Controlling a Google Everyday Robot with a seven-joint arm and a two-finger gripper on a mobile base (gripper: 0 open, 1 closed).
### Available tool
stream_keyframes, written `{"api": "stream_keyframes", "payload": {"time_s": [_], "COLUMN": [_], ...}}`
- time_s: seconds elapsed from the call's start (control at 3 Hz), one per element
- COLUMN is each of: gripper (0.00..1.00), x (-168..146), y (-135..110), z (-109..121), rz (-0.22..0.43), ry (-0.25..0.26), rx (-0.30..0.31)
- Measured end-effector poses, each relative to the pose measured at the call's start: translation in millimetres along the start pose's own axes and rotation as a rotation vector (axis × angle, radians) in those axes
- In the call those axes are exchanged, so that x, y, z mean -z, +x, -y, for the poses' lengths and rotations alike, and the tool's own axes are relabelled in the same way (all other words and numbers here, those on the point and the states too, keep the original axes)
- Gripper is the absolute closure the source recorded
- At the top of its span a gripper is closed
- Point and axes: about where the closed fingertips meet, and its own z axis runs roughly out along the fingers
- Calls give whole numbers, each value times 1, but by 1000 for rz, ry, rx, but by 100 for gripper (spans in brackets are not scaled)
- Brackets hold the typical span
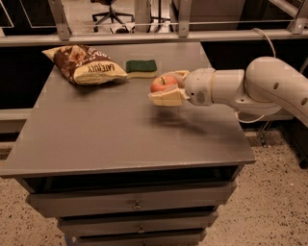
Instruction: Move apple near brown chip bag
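Note:
I need to release the apple beside the cream-yellow end of the brown chip bag (129,85), just in front of the sponge.
The red-orange apple (160,83) is held between the cream fingers of my gripper (163,86), lifted above the grey table top (120,129). The white arm reaches in from the right. The brown chip bag (86,64), crinkled with a cream-yellow end and dark lettering, lies at the table's back left. The apple is to the right of the bag, with the sponge between them.
A flat green-and-yellow sponge (141,67) lies just right of the bag, close behind the gripper. The table has drawers (137,204) below. A metal rail (154,36) runs behind the table; an office chair (108,9) stands far back.

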Motion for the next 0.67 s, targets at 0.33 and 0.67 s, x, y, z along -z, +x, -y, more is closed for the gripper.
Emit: {"api": "stream_keyframes", "payload": {"time_s": [0.33,0.67], "gripper": [100,100], "x": [-51,-84], "y": [1,-1], "z": [19,25], "rz": [-2,0], "ry": [20,12], "rx": [-26,-39]}}
